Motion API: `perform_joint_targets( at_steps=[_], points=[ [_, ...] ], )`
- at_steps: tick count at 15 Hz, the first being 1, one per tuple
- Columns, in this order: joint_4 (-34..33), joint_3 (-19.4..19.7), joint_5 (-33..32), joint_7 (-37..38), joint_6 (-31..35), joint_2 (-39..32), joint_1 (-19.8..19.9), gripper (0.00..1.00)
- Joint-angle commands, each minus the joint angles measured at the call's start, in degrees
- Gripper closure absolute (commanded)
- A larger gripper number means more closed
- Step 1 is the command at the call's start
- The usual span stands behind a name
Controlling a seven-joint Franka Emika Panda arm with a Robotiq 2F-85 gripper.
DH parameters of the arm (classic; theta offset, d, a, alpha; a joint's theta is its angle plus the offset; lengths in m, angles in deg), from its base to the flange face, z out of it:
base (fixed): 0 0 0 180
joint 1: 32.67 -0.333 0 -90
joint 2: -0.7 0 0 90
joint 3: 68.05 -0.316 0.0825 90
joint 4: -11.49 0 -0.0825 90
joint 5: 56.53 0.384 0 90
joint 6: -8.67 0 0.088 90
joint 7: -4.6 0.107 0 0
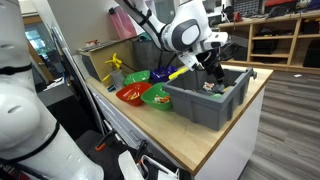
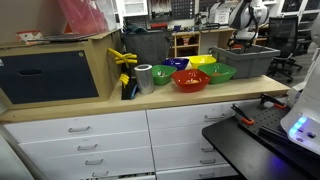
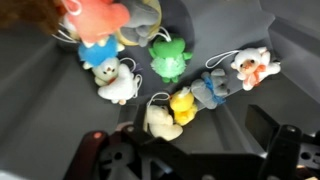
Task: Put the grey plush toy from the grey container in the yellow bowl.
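Note:
Next, the gripper moves to the grey plush toy's body (image 1: 213,90) (image 3: 202,93) next to its blue scarf, on the side towards the green toy, and closes there.
Looking down into the grey container (image 3: 40,110), I see several small plush toys on its floor. The grey plush toy (image 3: 211,92), which wears a blue scarf, lies right of centre between a yellow toy (image 3: 183,105) and a white and pink one (image 3: 255,68). My gripper (image 3: 195,137) hangs open above them, still well above the grey toy and touching nothing. In both exterior views the gripper (image 1: 211,72) is dipped into the container (image 1: 212,100) (image 2: 245,62). The yellow bowl (image 2: 203,61) (image 1: 180,72) stands beside the container among the other bowls.
A green toy (image 3: 168,58), a white and blue toy (image 3: 115,82), a cream toy (image 3: 160,122) and a pink toy (image 3: 98,16) also lie in the bin. Red (image 2: 190,80), lime-green (image 2: 219,71), green (image 2: 160,74) and blue (image 2: 178,64) bowls crowd the counter, alongside a silver can (image 2: 144,78).

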Motion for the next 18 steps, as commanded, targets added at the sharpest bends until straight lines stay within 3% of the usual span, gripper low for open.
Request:
perform_joint_targets(
  at_steps=[1,7,18],
  points=[
    [-6.89,0.71,0.95,4.39,-1.93,-5.23,-3.14,0.0],
    [-13.49,3.56,1.15,10.79,-3.52,-11.42,-5.91,0.0],
    [-13.6,3.76,4.74,19.02,-6.4,-13.44,-6.16,0.0]
  ],
)
